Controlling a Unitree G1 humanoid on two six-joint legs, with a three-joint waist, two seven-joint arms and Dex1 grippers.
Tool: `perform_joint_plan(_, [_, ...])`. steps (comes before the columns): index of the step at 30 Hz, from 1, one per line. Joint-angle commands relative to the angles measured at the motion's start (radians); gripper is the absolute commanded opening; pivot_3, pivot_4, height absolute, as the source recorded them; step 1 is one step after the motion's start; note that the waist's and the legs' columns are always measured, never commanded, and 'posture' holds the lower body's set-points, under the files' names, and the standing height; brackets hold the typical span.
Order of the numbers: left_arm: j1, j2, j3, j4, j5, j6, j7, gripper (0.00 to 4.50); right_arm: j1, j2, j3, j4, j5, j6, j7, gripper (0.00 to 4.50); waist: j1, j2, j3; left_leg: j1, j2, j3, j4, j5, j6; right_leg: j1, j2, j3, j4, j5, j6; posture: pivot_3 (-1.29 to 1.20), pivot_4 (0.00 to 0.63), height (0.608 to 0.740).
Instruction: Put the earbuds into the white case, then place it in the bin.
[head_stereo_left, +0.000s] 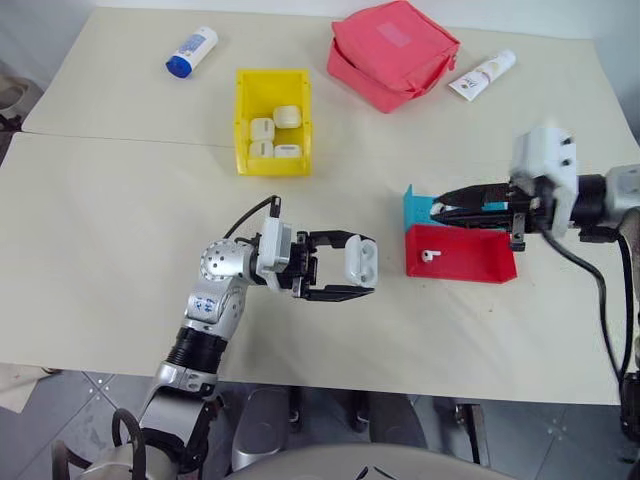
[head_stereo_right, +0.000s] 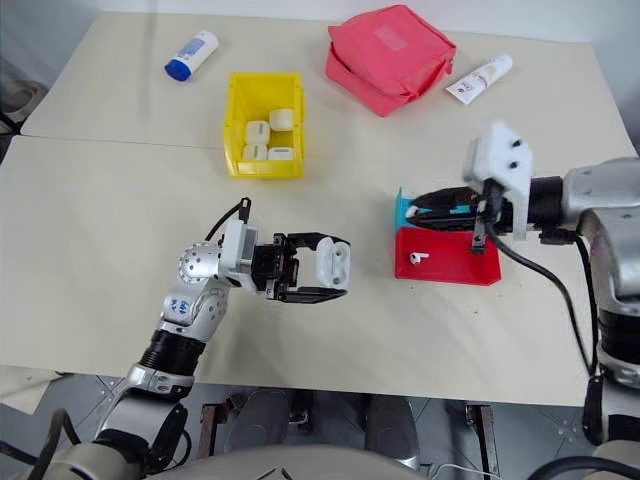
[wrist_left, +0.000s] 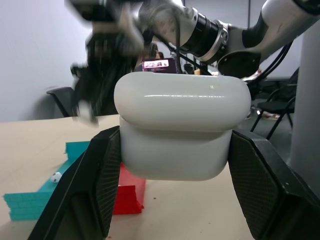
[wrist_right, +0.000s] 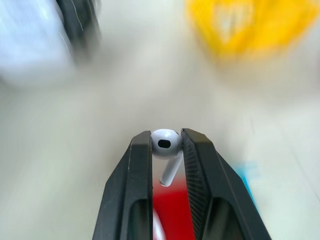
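Next, my right gripper lets go of the earbud in the white case's socket nearer the yellow bin (head_stereo_left: 369, 251).
My left gripper (head_stereo_left: 362, 266) is shut on the white case (head_stereo_left: 358, 260) and holds it above the table's front middle. The case's sockets face towards the right arm. The left wrist view shows the case (wrist_left: 182, 130) clamped between both black fingers (wrist_left: 95, 185). My right gripper (head_stereo_left: 440, 211) hovers over the blue-and-red tray (head_stereo_left: 470, 268), pointing left, shut on one earbud (wrist_right: 166, 142) by its head, stem hanging down. Another earbud (head_stereo_left: 428, 256) lies in the tray's red part. The yellow bin (head_stereo_left: 243, 110) stands at the back middle.
Several white cases (head_stereo_left: 273, 130) lie in the bin. A pink pouch (head_stereo_left: 392, 52) sits at the back right, with a white tube (head_stereo_left: 483, 75) beside it. At the back left lies a blue-capped white bottle (head_stereo_left: 192, 50). A seam crosses the table on the left.
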Motion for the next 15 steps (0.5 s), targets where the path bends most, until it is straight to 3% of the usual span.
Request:
perform_joint_plan(1, [-0.04,-0.027,0.029,0.016,-0.044,0.002,-0.016,2.8,0.038,0.071,-0.097,-0.129,0.188,0.071,-0.096,0.47,0.0,0.0,0.0,0.0,0.0,-0.001,0.0,0.0,0.0,0.0,0.0,0.0,0.0,0.0,0.0,0.0,0.15,0.74])
perform_joint_plan(6, [-0.078,-0.036,0.037,0.045,-0.059,0.038,-0.049,2.8,0.067,0.204,-0.106,-0.218,0.359,0.099,-0.249,0.47,-0.002,0.0,0.0,0.0,-0.001,-0.001,0.0,0.0,0.0,0.001,0.0,-0.001,0.0,0.0,0.0,0.0,0.15,0.74])
perform_joint_plan(9, [-0.117,-0.046,0.046,0.064,-0.062,0.05,-0.061,2.8,0.1,0.261,-0.056,-0.245,0.376,0.061,-0.293,0.47,-0.002,0.0,0.0,0.0,-0.001,-0.001,0.0,0.0,0.0,0.001,0.001,-0.001,0.0,0.0,0.0,0.0,0.15,0.74])
perform_joint_plan(15, [-0.138,-0.053,0.05,0.048,-0.068,0.078,-0.063,2.8,0.119,0.274,0.027,-0.231,0.348,0.003,-0.306,0.47,-0.001,0.0,0.0,0.0,-0.001,-0.001,0.0,0.0,0.0,0.0,0.001,-0.001,0.0,0.0,0.0,0.0,0.15,0.74])
